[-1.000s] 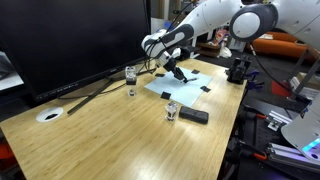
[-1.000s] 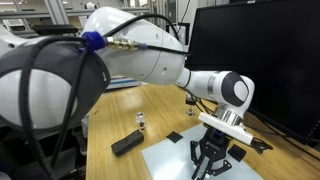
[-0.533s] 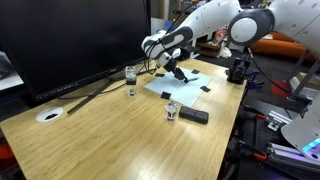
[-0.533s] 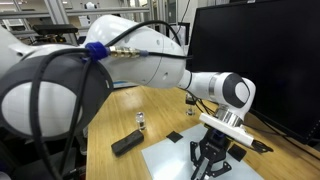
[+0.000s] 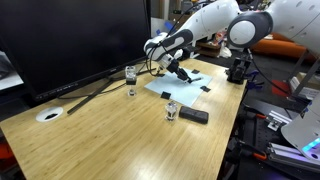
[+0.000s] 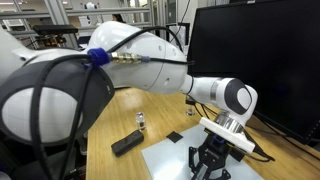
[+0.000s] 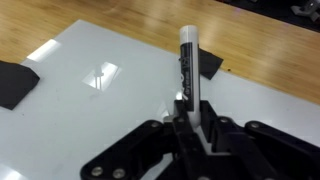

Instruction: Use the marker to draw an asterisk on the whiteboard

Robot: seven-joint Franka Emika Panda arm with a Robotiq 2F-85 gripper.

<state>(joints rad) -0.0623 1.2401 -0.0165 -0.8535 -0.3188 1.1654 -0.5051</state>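
My gripper has the marker. It will let go of it on the whiteboard's far part (image 5: 185, 75) (image 7: 174, 118), near a black corner piece.
The whiteboard (image 7: 110, 110) is a pale sheet with black corner pieces, lying flat on the wooden table; it also shows in both exterior views (image 5: 190, 84) (image 6: 180, 160). My gripper (image 7: 190, 125) is shut on the marker (image 7: 188, 62), a white-bodied pen with dark print that points out from the jaws over the sheet. In an exterior view the gripper (image 5: 178, 71) hangs low over the sheet's far part. In an exterior view (image 6: 210, 160) it points down at the sheet. The marker's tip is hidden. I see no clear ink marks on the sheet.
A flat black block (image 5: 194, 116) and a small jar (image 5: 172, 110) lie near the sheet's front edge. A glass (image 5: 131, 76) stands further back. A white disc (image 5: 49, 115) lies well away from the sheet. A large black monitor (image 5: 70, 40) stands behind, with cables across the table.
The gripper with the marker has shifted slightly over the sheet; the arm's pose has changed a little. Nothing else has moved.
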